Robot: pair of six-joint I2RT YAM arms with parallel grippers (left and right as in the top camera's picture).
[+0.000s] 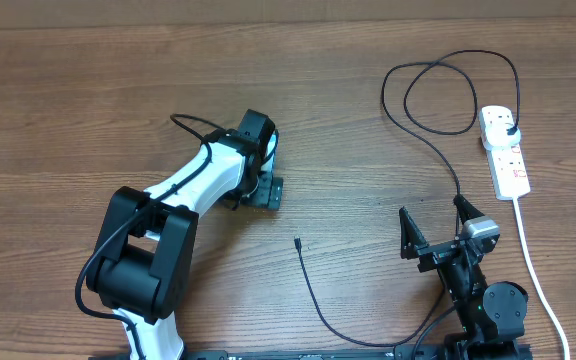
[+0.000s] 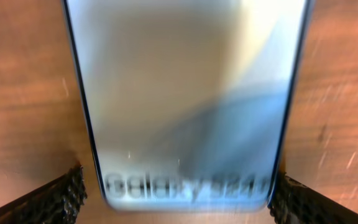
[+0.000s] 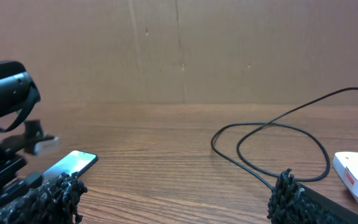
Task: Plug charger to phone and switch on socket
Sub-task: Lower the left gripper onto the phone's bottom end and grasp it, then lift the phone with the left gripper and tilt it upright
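Observation:
My left gripper is already open and should next take the phone's middle (image 2: 185, 37), because its fingers are at the phone's near end, crowding where the charger must go.
The phone (image 2: 185, 93) fills the left wrist view, its light blue screen reading "Galaxy S24+", lying flat on the wooden table. My left gripper (image 2: 178, 182) is open just above it, one finger on each side of the phone's near end, with small gaps. In the overhead view my left gripper (image 1: 266, 190) covers the phone. The phone's end also shows in the right wrist view (image 3: 73, 163). The charger cable (image 1: 313, 295) lies loose, its connector tip (image 1: 297, 241) on the table and its black plug (image 1: 506, 125) in the socket (image 1: 508, 160). My right gripper (image 1: 436, 228) is open and empty.
The charger cable loops (image 1: 438, 95) at the back right and runs past my right gripper's finger (image 3: 260, 140). The socket's white cord (image 1: 536, 270) trails to the front right. The socket's end shows in the right wrist view (image 3: 356, 171). A brown board wall stands behind the table.

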